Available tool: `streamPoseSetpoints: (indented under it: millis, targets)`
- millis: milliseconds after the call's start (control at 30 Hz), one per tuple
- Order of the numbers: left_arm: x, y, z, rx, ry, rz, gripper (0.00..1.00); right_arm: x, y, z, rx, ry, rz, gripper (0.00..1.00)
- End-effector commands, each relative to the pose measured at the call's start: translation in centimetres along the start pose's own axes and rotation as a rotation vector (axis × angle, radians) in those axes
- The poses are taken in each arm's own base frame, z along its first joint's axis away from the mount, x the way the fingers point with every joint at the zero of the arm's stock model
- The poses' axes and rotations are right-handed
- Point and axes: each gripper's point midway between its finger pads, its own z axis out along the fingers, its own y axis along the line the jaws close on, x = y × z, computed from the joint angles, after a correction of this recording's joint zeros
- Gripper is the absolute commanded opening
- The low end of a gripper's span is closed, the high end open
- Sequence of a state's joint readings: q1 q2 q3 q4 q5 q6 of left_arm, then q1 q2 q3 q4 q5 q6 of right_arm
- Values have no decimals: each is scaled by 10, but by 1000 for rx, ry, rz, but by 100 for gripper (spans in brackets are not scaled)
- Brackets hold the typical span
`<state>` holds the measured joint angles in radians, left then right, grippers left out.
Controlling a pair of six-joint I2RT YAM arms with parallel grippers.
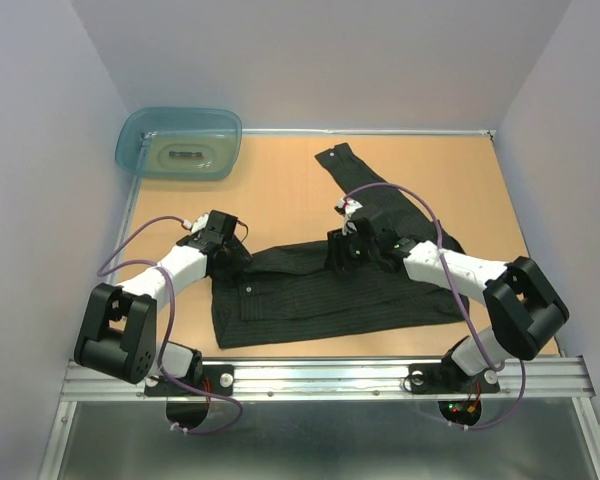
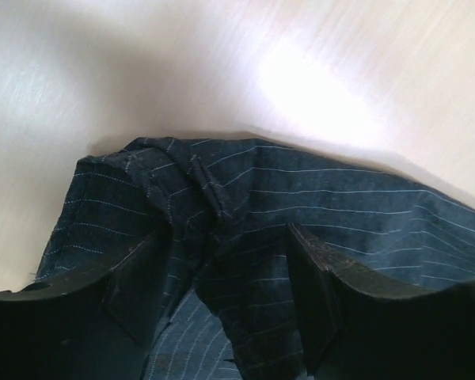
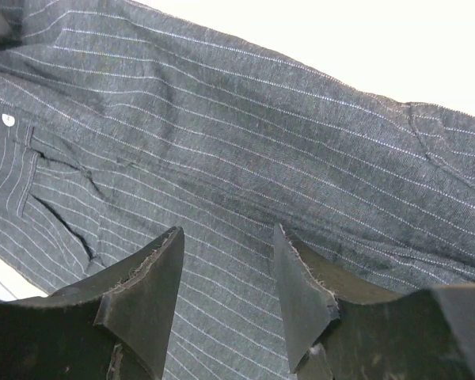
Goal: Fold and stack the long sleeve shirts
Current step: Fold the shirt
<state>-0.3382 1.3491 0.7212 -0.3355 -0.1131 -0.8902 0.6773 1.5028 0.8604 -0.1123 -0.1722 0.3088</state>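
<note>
The shirt's upper corner bunches crookedly, so next my left gripper pinches the fold (image 2: 210,176) near the shirt's top edge and pulls the corner straight.
The long sleeve shirt (image 1: 320,295), dark with thin pinstripes, lies crumpled across the middle of the table, with one sleeve (image 1: 380,195) stretched toward the back. My left gripper (image 1: 230,252) is at the shirt's upper left corner. In the left wrist view it (image 2: 222,237) is open, with a raised fold of the cloth (image 2: 222,198) between its fingers. My right gripper (image 1: 345,250) is at the shirt's upper edge. In the right wrist view it (image 3: 228,229) is open just above flat cloth (image 3: 245,142), and a pale button (image 3: 7,119) shows at the left.
A translucent teal tub (image 1: 180,143) stands at the back left corner. Pale walls close in the table (image 1: 280,190) on the left, back and right. A metal rail (image 1: 320,378) runs along the near edge.
</note>
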Motion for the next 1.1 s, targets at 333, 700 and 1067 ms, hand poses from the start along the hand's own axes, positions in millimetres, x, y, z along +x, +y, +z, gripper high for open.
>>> streamPoseSetpoints:
  millis: [333,700,1067]
  targets:
    - [-9,-6,-1,22,-33,28,50,-2,0,15,14,-38,-80,53]
    - [-26,-9,-4,27,-93,76,27,19,-4,21,20,13,-68,53]
    - [-67,-4,-3,21,-131,76,21,61,-26,20,95,101,-7,53]
